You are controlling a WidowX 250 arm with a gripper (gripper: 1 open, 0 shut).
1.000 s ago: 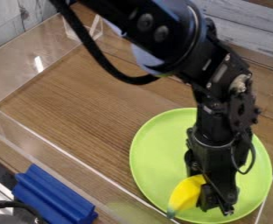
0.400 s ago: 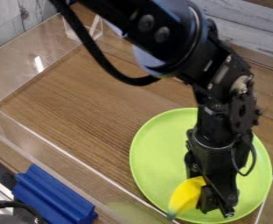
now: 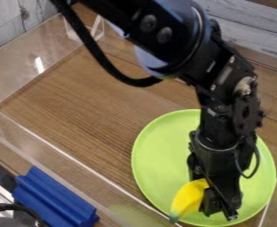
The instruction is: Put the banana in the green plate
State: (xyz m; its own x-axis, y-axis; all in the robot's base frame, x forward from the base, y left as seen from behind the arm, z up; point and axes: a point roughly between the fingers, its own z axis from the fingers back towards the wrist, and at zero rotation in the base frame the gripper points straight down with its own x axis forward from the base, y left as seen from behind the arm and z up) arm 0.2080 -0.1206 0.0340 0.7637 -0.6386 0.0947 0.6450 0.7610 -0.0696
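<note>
Next, the gripper releases the banana on the front part of the green plate (image 3: 218, 191), near that plate's near rim.
The green plate (image 3: 156, 151) lies on the wooden table at the front right. My black arm reaches down from the upper middle onto it. The gripper (image 3: 209, 199) sits low over the plate's front part, shut on the banana (image 3: 190, 196), a small yellow piece whose left end sticks out beside the fingers. The banana is at or just above the plate's surface; whether it touches is unclear. The fingertips themselves are mostly hidden by the gripper body.
Clear plastic walls (image 3: 35, 142) fence the wooden table on the left and front. A blue block (image 3: 52, 203) lies outside the front wall at the lower left. Bare wood (image 3: 93, 106) spreads to the left of the plate.
</note>
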